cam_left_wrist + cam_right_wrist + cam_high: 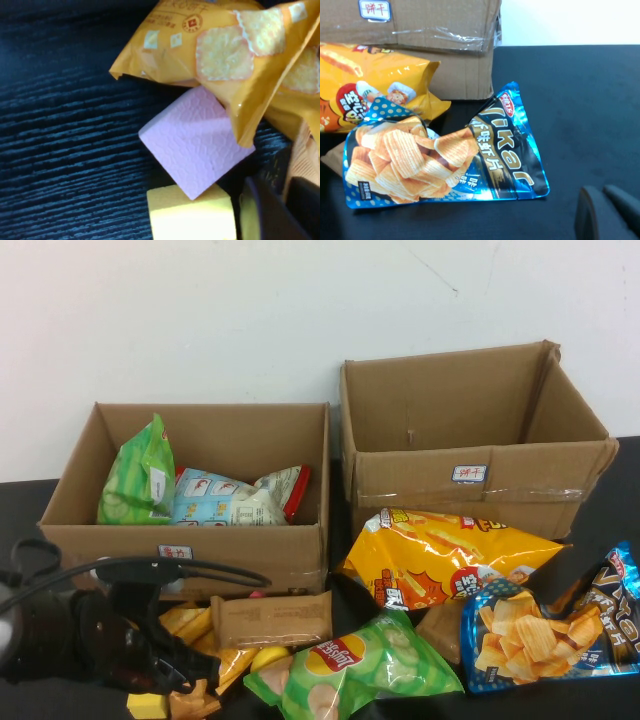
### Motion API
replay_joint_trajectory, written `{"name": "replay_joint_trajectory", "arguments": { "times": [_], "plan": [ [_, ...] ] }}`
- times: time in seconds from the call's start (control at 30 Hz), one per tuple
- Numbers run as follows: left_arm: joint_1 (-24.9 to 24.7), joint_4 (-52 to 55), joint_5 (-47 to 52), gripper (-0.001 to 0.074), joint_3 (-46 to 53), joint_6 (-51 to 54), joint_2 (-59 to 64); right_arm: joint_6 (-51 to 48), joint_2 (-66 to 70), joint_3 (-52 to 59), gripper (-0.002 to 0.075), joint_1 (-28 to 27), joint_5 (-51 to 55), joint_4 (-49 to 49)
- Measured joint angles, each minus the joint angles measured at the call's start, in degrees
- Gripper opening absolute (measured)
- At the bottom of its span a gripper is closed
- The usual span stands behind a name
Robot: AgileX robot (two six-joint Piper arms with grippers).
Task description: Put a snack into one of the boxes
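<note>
The robot's left gripper needs to let go of the orange packet between the green bag and the light-blue packet (180, 521) in the lower box.
A green Lay's chip bag (355, 665) lies on the black table at the front middle. A second green bag (135, 480) stands inside the lower, wider cardboard box (250, 545), at its left end; that box has a white red-lettered label (175, 552) on its front. My left gripper (195, 672) is low over the table in front of this box, left of the loose green bag. In the left wrist view it (280, 185) looks closed on the edge of a light-brown packet beside a pink block (195, 145) and a yellow block (192, 215). My right gripper (598, 192) is shut and empty over bare table.
The taller taped box (470, 430) stands at the back right. An orange-yellow bag (440, 555) and a blue chip bag (545, 625) lie in front of it. A brown packet (270, 620) and small orange packets (225, 55) lie near my left gripper. A light-blue packet (215, 498) is in the lower box.
</note>
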Motion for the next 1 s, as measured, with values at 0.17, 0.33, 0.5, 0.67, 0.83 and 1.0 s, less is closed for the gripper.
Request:
{"name": "replay_joint_trajectory", "arguments": {
  "times": [0.17, 0.33, 0.5, 0.67, 0.83, 1.0],
  "plan": [
    [0.0, 0.0, 1.2, 0.0009, 0.0, 0.1, -1.6, 0.0, 0.0, 0.0, -0.0001, 0.0, 0.0, 0.0],
    [0.0, 0.0, 4.9, 0.0004, 0.0, 0.6, -9.0, 0.0, 0.0, 0.0, -0.0001, 0.0, 0.0, 0.0],
    [0.0, 0.0, 8.2, 0.0001, 0.0, 1.1, -19.4, 0.0, 0.0, 0.0, -0.0001, 0.0, 0.0, 0.0],
    [0.0, 0.0, 9.0, 0.0001, -0.2, 1.8, -30.5, 0.0, 0.0, 0.0, -0.0001, 0.0, 0.0, 0.0],
    [0.0, 0.0, 5.7, 0.0001, -3.9, 1.8, -34.9, 0.0, 0.0, 0.0, -0.0001, 0.0, 0.0, 0.0],
    [0.0, 0.0, -1.4, 0.0001, -10.8, 1.7, -29.7, 0.0, 0.0, 0.0, -0.0001, 0.0, 0.0, 0.0]
  ]
}}
